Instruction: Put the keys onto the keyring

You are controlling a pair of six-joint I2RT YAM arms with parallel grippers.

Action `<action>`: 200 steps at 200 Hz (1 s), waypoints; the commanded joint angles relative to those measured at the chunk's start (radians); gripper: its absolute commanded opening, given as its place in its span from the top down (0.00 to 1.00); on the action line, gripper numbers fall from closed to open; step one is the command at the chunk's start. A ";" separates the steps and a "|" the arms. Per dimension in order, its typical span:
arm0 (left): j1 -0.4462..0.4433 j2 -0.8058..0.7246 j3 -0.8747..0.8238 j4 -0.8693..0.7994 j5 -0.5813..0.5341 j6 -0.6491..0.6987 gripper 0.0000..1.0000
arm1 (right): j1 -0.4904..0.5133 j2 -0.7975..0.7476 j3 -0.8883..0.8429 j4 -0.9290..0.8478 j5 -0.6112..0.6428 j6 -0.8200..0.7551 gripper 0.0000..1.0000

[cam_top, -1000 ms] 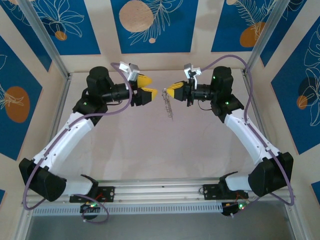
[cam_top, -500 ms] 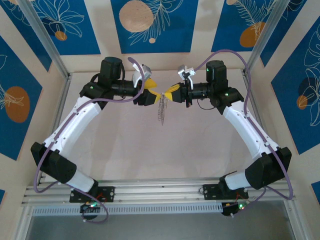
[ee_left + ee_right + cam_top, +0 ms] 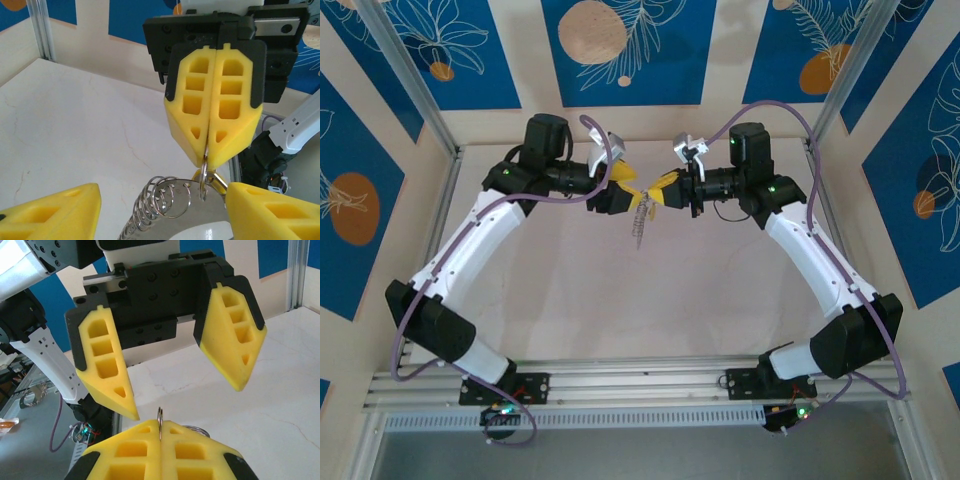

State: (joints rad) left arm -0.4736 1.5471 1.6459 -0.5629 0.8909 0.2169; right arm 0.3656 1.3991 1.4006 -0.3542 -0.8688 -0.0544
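The robot's right gripper pinches the top of the split ring above the hanging keyring, so the left gripper will hold it before the right gripper takes the ring's lower edge (image 3: 203, 194).
High over the table, the two grippers meet tip to tip. My right gripper (image 3: 660, 189) (image 3: 160, 426) is shut on a thin split ring at the top of the keyring (image 3: 639, 224), which hangs below it. In the left wrist view the keyring (image 3: 200, 217) is a grey metal plate with a row of holes carrying several wire rings. A small yellow tag (image 3: 217, 179) sits behind its top, under the right gripper (image 3: 206, 159). My left gripper (image 3: 626, 190) (image 3: 162, 194) is open, its fingers either side of the keyring's top and apart from it.
The pale table (image 3: 570, 290) lies far below both grippers. Aluminium frame posts (image 3: 415, 80) stand at the back corners and a rail (image 3: 640, 382) runs along the near edge by the arm bases.
The left arm has swung up and right until its open fingers reach the right gripper's tip. The right gripper has shifted slightly left with the hanging keyring.
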 commanded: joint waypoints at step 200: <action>-0.043 -0.067 -0.154 0.353 -0.007 -0.180 1.00 | -0.031 -0.065 -0.076 0.236 0.055 0.166 0.58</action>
State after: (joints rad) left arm -0.5053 1.5253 1.5349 -0.3653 0.9310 0.1192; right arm 0.3656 1.4014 1.3861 -0.2817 -0.8085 0.0067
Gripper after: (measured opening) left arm 0.047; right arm 0.319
